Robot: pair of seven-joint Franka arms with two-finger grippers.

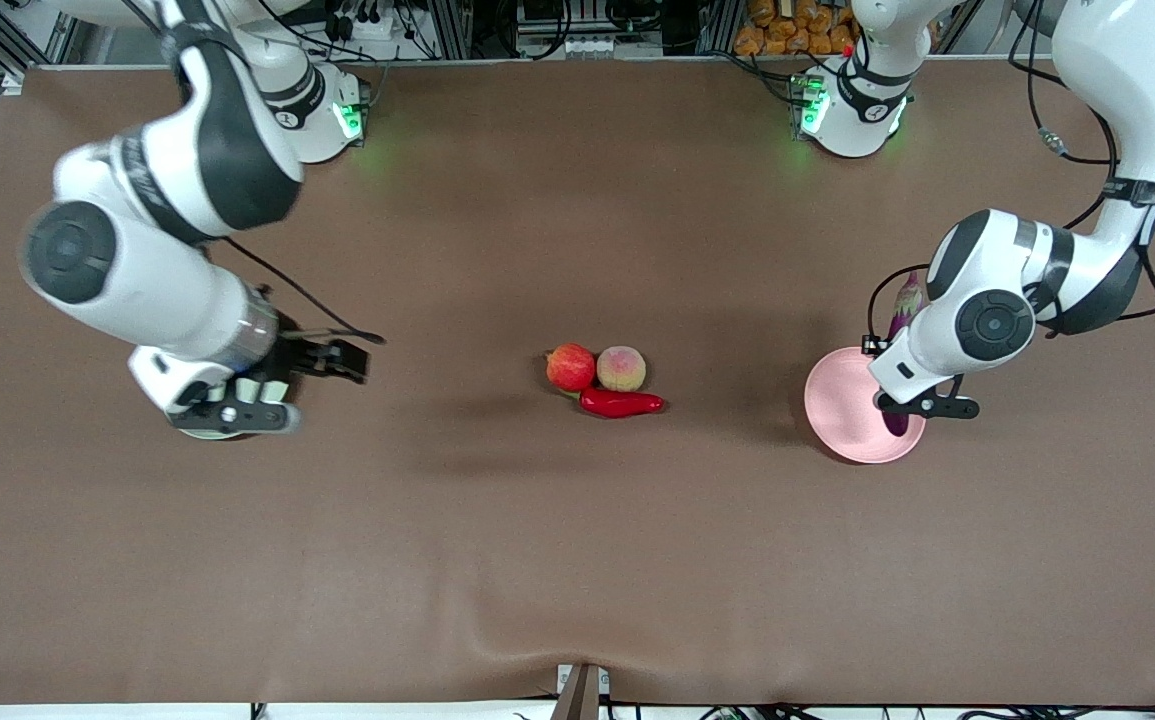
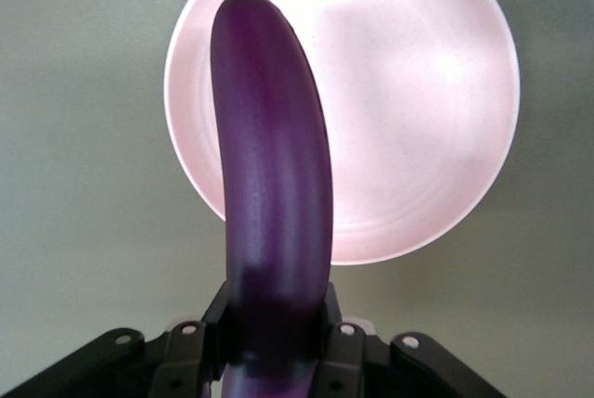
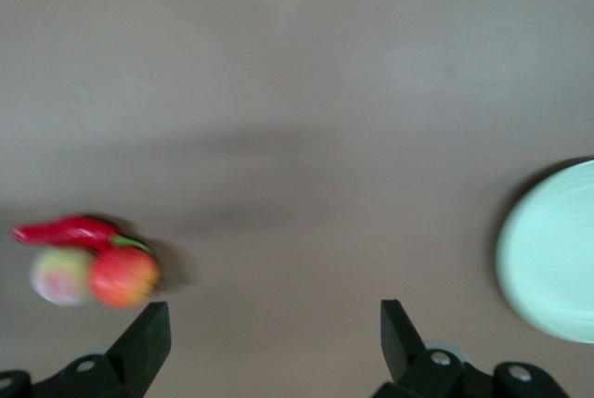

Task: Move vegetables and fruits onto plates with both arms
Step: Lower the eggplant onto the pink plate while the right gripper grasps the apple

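The robot's left gripper needs to release the purple eggplant across the pink plate's rim (image 1: 876,376) (image 2: 308,196) on the side facing the arm bases. The eggplant is now held up over the plate.
My left gripper (image 1: 905,392) is shut on the purple eggplant (image 2: 274,185) and holds it up over the pink plate (image 1: 842,410), level above the plate (image 2: 418,120). My right gripper (image 3: 274,310) is open and empty above bare table near the right arm's end (image 1: 237,405). The pale green plate (image 3: 552,250) lies beside it and is hidden under that hand in the front view. The red pomegranate (image 1: 570,367), the peach (image 1: 622,368) and the red chili (image 1: 622,403) lie touching at mid-table. They also show in the right wrist view: chili (image 3: 65,229), peach (image 3: 58,276), pomegranate (image 3: 122,277).
The brown table cloth (image 1: 577,560) is bare nearer the front camera. The two arm bases (image 1: 337,110) (image 1: 842,110) stand at the table's edge farthest from the front camera.
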